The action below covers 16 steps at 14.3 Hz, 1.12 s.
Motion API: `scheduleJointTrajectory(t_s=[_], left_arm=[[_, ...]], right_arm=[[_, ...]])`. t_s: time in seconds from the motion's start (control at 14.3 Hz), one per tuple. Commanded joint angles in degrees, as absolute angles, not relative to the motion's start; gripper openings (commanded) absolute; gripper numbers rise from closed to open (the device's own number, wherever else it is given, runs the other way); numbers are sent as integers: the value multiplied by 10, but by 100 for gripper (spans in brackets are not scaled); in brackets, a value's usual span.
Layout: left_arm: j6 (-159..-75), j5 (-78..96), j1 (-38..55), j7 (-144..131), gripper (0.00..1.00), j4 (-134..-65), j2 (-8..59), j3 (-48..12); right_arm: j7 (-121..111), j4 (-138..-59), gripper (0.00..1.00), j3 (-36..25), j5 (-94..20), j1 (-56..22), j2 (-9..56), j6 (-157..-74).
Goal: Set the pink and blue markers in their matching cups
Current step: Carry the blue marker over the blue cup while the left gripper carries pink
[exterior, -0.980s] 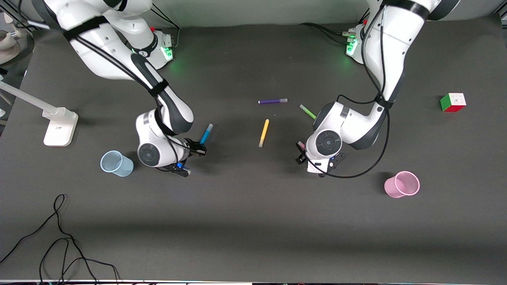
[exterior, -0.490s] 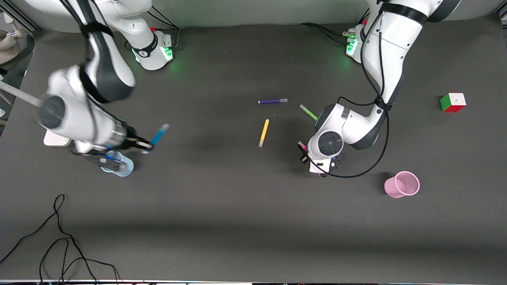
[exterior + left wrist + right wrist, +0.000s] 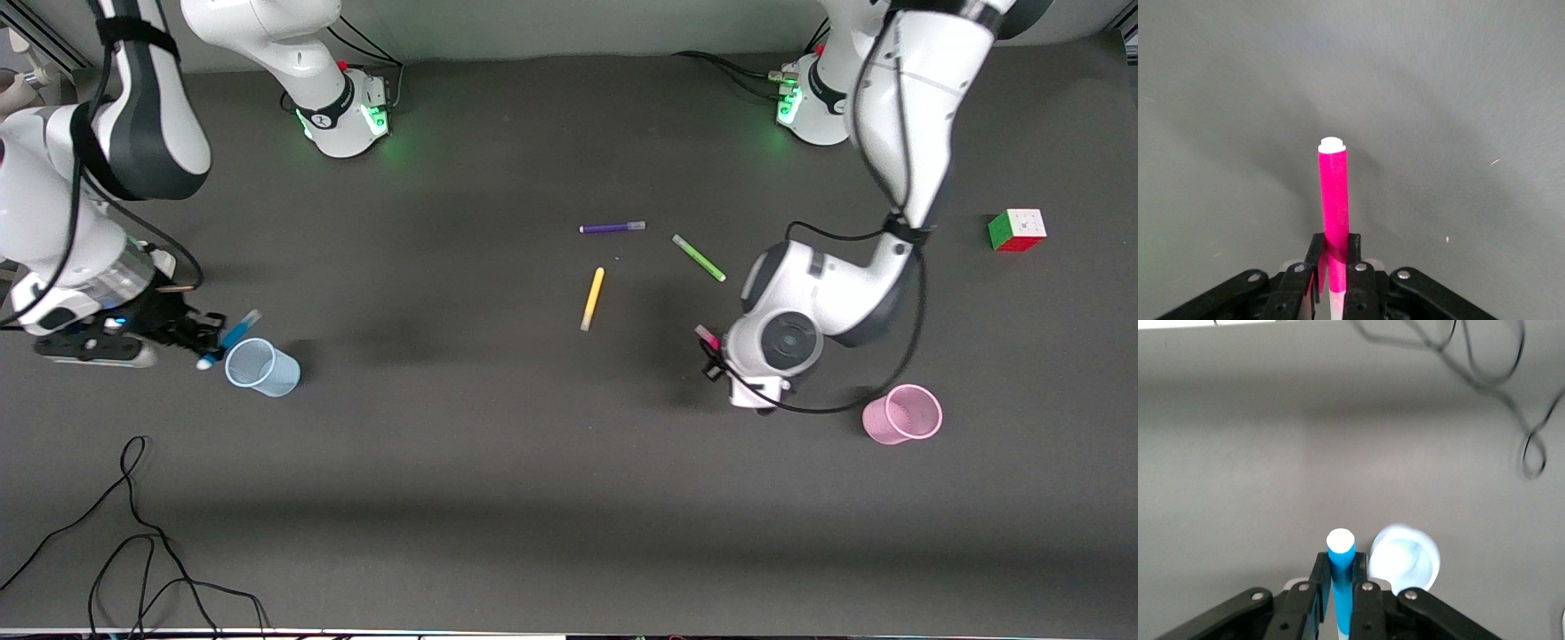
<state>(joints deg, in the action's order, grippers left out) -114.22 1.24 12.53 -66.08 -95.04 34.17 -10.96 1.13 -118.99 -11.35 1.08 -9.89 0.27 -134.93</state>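
Note:
The robot's left gripper should release the pink marker inside the pale pink cup (image 3: 901, 411), with the marker's capped end leaning against the cup's rim.
My right gripper (image 3: 209, 342) is shut on the blue marker (image 3: 233, 338) and holds it in the air just beside the pale blue cup (image 3: 261, 367). In the right wrist view the blue marker (image 3: 1340, 580) sticks out between the fingers with the blue cup (image 3: 1405, 558) beside it. My left gripper (image 3: 711, 351) is shut on the pink marker (image 3: 708, 337) above the table, some way from the pale pink cup (image 3: 901, 414). In the left wrist view the pink marker (image 3: 1334, 200) stands between the fingers over bare table.
A yellow marker (image 3: 592, 299), a purple marker (image 3: 612, 228) and a green marker (image 3: 699, 258) lie mid-table. A colour cube (image 3: 1016, 230) sits toward the left arm's end. A white lamp stand and black cables (image 3: 133, 533) are at the right arm's end.
My right gripper has swung with the blue marker from mid-table to beside the blue cup. My left gripper has lifted the pink marker and shifted a little toward the pink cup, uncovering the green marker.

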Motion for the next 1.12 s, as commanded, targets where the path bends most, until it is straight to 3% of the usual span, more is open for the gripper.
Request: scheduleJointTrajectory(t_s=[0.0,0.28,0.49,0.77,0.84,0.91,0.98,1.05], left_arm=[[-1015,52,81,-599,0,-852,337,-112],[-875,160,-46,-480,0,-747,350,-111],[-875,212,-125,-413,0,-737,366,-111],[-874,342,-213,-353,0,-709,426,-111],[-872,360,-227,-339,0,-710,439,-111],[-869,374,-244,-324,0,-711,452,-112],[-866,394,-257,-307,0,-712,465,-112],[-855,407,-267,-288,0,-713,478,-112]], right_arm=[[-84,-1289,0,-143,24,-105,-18,-1514],[-105,-1346,0,-148,24,-105,15,-1651],[-111,-1404,0,-157,24,-105,34,-1744],[-111,-1422,0,-163,24,-104,47,-1762],[-110,-1422,6,-167,24,-104,50,-1761],[-109,-1422,56,-167,24,-104,53,-1760],[-109,-1421,100,-168,24,-104,57,-1758],[-108,-1420,100,-168,24,-104,57,-1753]])
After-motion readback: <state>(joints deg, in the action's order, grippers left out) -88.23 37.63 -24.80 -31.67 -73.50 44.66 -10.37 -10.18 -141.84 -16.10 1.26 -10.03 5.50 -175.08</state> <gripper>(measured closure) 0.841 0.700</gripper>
